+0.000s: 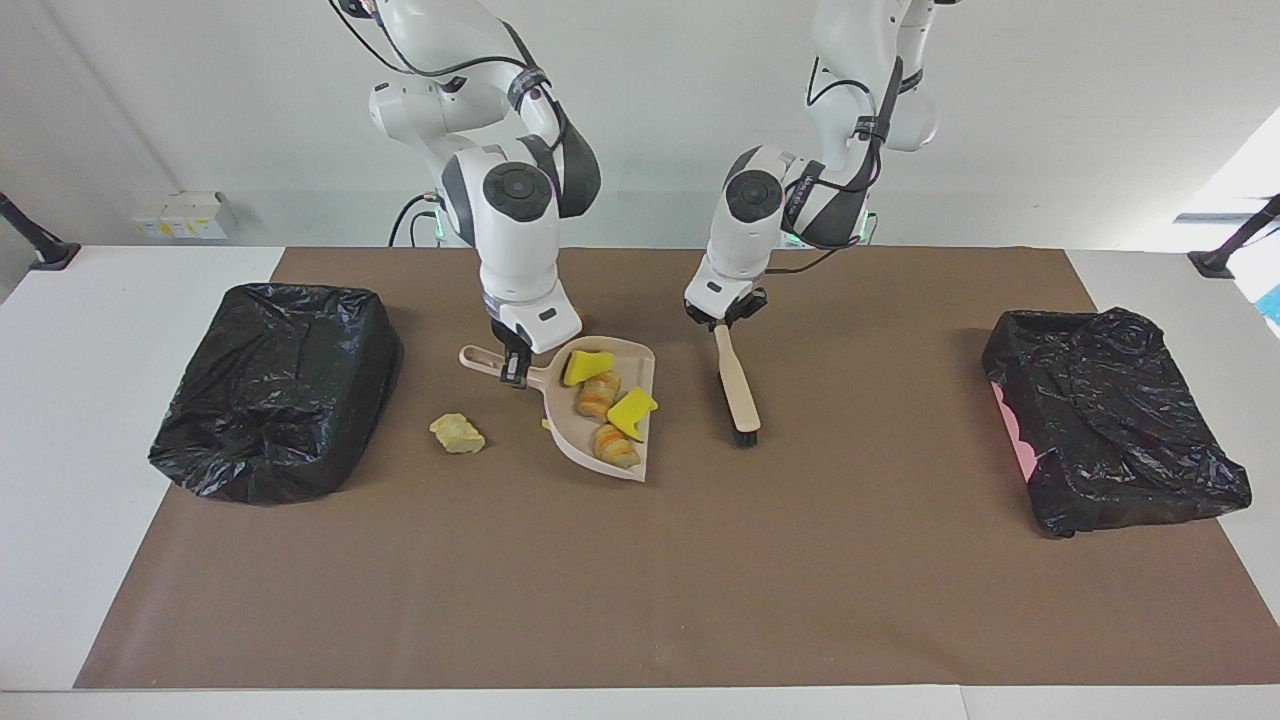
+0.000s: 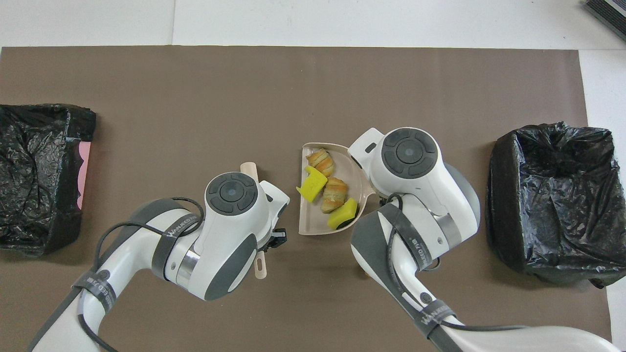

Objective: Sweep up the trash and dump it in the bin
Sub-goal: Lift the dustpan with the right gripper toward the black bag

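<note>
The robot's left gripper should put the beige brush, now bristle end down beside the pan, down on the bare brown mat (image 2: 304,317) between the robot's arms, nearer the robot than the dustpan.
My right gripper (image 1: 515,368) is shut on the handle of a beige dustpan (image 1: 560,432), holding it a little above the mat. The pan (image 2: 305,230) carries trash: two yellow sponge pieces (image 1: 630,410) and two brown bread-like lumps (image 1: 598,392). A pale tan chunk (image 1: 457,433) lies on the mat between the pan and the bin (image 1: 275,385) at the right arm's end. The green-and-yellow sponge piece is almost wholly hidden by the pan. My left gripper (image 1: 722,322) is shut on a beige brush (image 1: 738,385), its bristle end down beside the pan.
A second black-bagged bin (image 1: 1115,415) sits at the left arm's end, with a pink edge showing. The brown mat (image 1: 640,580) covers the table. In the overhead view both wrists hide their grippers, and the right arm covers the tan chunk.
</note>
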`<state>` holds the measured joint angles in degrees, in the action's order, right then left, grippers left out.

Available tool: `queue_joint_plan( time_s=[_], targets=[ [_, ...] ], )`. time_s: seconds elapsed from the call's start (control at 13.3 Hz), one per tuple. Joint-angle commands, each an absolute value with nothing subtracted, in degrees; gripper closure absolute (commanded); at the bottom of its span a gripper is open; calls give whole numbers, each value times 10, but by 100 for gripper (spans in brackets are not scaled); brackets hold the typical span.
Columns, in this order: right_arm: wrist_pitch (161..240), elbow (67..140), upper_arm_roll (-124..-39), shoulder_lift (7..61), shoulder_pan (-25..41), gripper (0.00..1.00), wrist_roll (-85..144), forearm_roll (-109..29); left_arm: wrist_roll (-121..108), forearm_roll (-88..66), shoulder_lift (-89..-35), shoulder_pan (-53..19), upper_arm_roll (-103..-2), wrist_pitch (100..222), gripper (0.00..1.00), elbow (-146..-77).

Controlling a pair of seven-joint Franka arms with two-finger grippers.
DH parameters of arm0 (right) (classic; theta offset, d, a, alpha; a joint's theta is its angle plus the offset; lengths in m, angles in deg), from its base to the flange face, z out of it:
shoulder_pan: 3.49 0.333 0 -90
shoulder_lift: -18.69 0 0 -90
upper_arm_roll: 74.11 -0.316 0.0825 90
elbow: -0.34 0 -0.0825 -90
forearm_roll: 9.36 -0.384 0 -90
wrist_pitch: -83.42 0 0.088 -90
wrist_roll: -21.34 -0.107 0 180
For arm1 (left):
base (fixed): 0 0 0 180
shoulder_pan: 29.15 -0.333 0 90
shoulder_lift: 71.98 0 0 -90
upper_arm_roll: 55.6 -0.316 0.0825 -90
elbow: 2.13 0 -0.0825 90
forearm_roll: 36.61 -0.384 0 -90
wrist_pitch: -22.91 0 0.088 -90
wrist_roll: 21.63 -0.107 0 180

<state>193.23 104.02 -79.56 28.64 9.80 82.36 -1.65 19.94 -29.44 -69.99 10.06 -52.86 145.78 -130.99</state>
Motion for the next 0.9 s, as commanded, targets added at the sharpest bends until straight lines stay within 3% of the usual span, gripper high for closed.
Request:
queue_joint_plan(
  time_s=[0.0,0.53,0.82],
  targets=[
    [1915,1029,-799,271,49,100,892,-64,261,-304,-757,159,-534,1479,100,-1368],
    [1852,1006,-796,228,-56,100,997,-69,331,-247,-840,303,-534,1505,100,-1457],
    [1794,971,-796,216,-121,100,1038,-68,369,-228,-847,347,-533,1505,100,-1461]
  ],
)
